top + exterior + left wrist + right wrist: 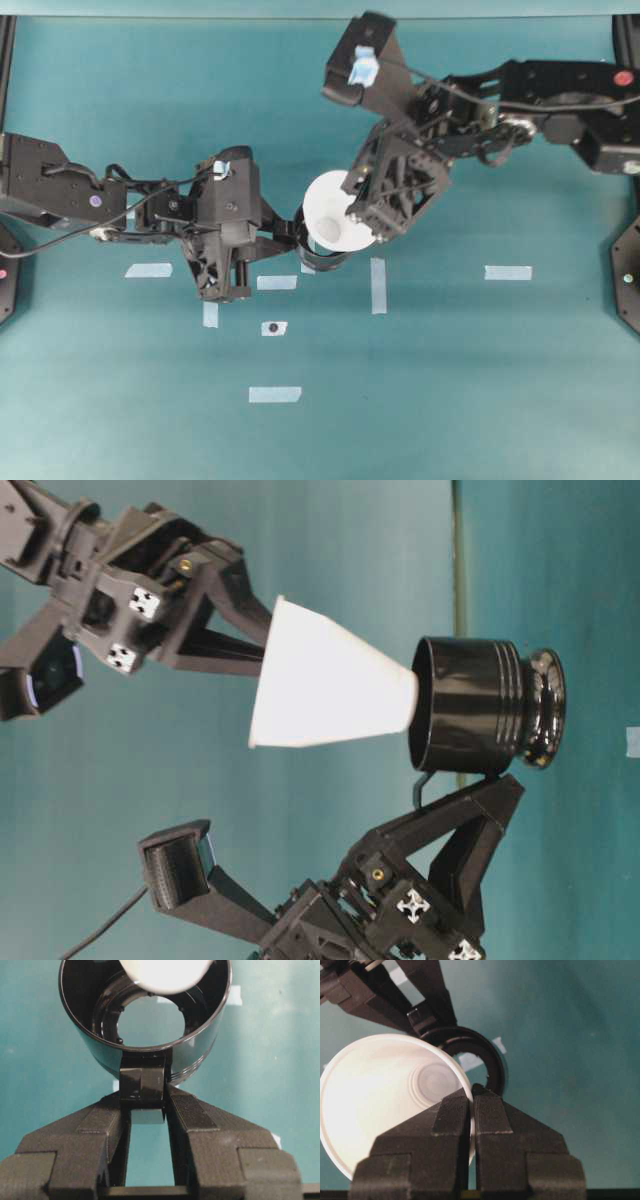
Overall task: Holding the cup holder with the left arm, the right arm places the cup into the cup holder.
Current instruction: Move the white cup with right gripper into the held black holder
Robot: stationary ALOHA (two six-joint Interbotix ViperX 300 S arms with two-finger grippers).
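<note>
My right gripper will release the white cup inside the black cup holder's opening [340, 236] [463, 1062], next to the fingers of my left gripper.
The glossy black cup holder [480, 705] hangs in the air upright, its mouth facing up to the cup. My left gripper [145, 1102] is shut on the holder's small side tab [142, 1085]. The white cup [330, 680] is tilted, and its narrow base sits right at the holder's mouth. My right gripper [471, 1092] is shut on the cup's rim, one finger inside the cup [375, 1095] and one outside. Seen from overhead, the cup [335, 210] covers most of the holder [318, 263], between the left gripper [288, 236] and the right gripper [356, 212].
Several strips of pale blue tape lie on the teal table, among them one at the left [148, 270], an upright one [378, 285] and one at the right [508, 272]. A small taped black dot [273, 328] lies below the grippers.
</note>
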